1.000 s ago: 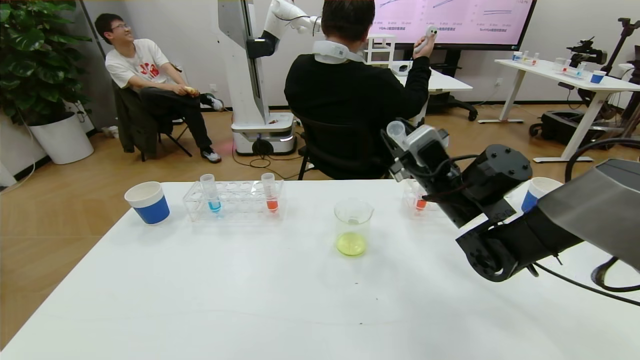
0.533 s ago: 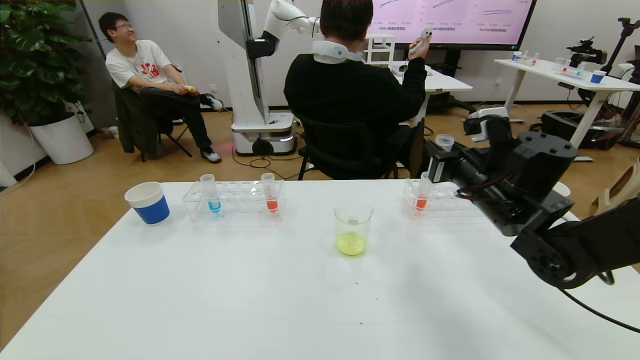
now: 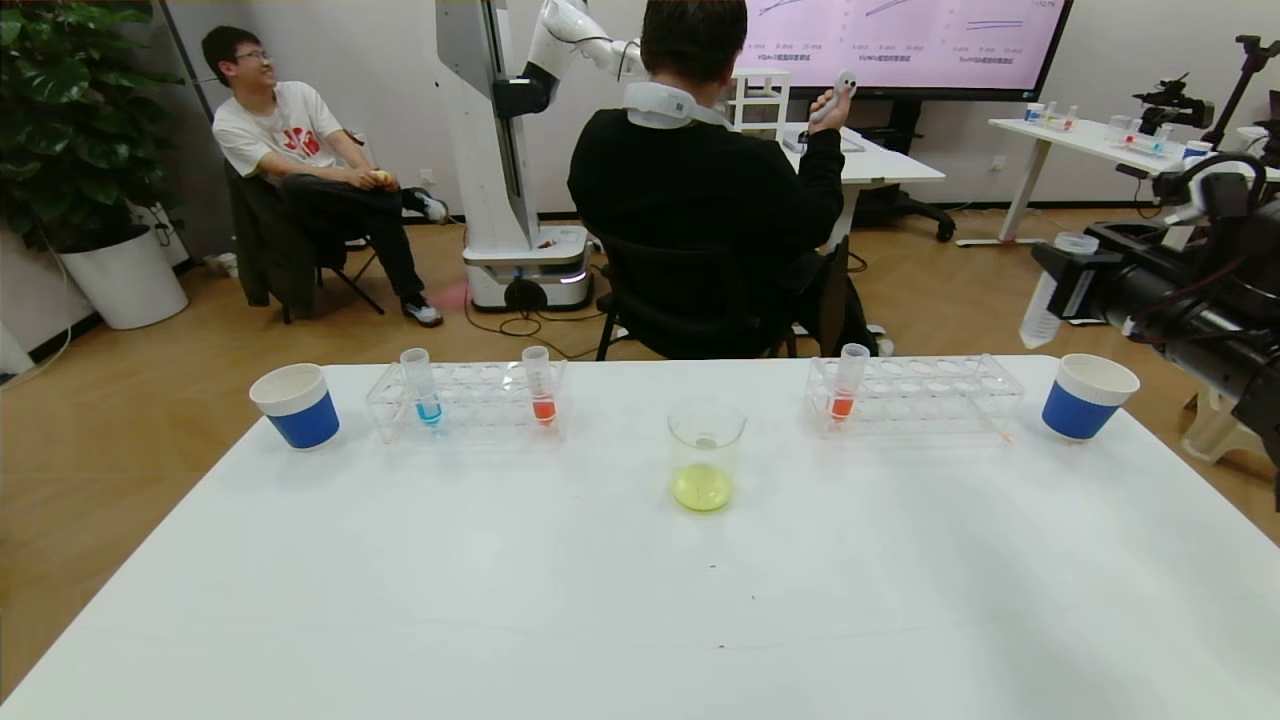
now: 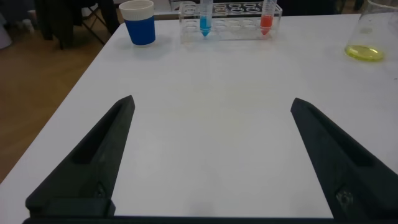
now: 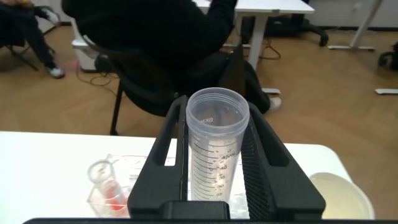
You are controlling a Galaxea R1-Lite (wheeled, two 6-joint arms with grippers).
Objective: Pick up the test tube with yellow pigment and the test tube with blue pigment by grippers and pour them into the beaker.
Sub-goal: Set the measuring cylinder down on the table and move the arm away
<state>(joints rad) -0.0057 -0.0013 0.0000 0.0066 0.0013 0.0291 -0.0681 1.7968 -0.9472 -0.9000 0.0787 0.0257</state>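
Next, my right gripper lets go of the clear graduated tube inside the paper cup (image 3: 1095,382) (image 5: 339,198), which is beside the rack with one orange-red tube.
The beaker (image 3: 706,455) stands mid-table with yellow-green liquid in its bottom; it also shows in the left wrist view (image 4: 367,37). The test tube with blue pigment (image 3: 425,390) stands upright in the left rack (image 3: 470,405), also seen in the left wrist view (image 4: 204,18). My right gripper (image 3: 1062,288) is at the far right, high over the table, above the right paper cup. It is shut on a clear graduated tube (image 5: 216,149) that shows no liquid. My left gripper (image 4: 211,102) is open and empty over bare table, nearer the front than the left rack.
An orange-red tube (image 3: 541,390) stands in the left rack, another (image 3: 845,390) in the right rack (image 3: 930,395). Blue-and-white paper cups stand at the back left (image 3: 295,405) and back right (image 3: 1087,397). People and another robot are behind the table.
My right arm has swung from above the left end of the right rack out to the far right, carrying the clear tube with it. The beaker and racks have not moved.
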